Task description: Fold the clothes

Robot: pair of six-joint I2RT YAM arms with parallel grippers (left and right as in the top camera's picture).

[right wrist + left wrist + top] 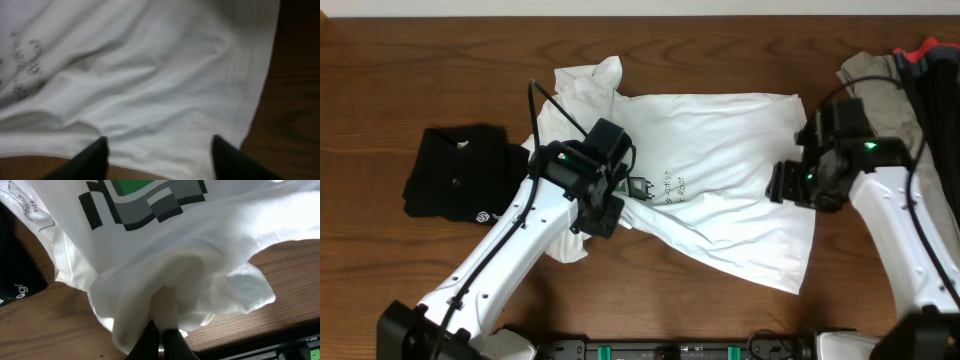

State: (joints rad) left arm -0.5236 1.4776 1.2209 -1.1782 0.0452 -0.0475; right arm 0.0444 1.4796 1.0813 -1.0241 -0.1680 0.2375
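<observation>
I need to let go of the bunched fold with my left gripper on the bare wood (612, 260) in front of the green robot print.
The clothes are chiefly a white T-shirt (720, 160) lying rumpled across the middle of the table, black lettering facing up. My left gripper (605, 200) is shut on a bunched fold of its left side; in the left wrist view the fingers (172, 342) pinch white cloth (190, 280) below the green robot print (145, 192). At the shirt's right hem, my right gripper (788, 185) is open. The right wrist view shows its fingertips (97, 150) spread wide well above the shirt (150, 75) near the hem (250, 95), with nothing pinched between them.
A folded black garment (455, 170) lies on the left, close to the left arm, and also shows as the black garment (15, 275) in the left wrist view. A heap of khaki (870, 75), red (925, 50) and black clothes (935, 105) sits at the right edge. Bare wood table (650, 300) lies in front.
</observation>
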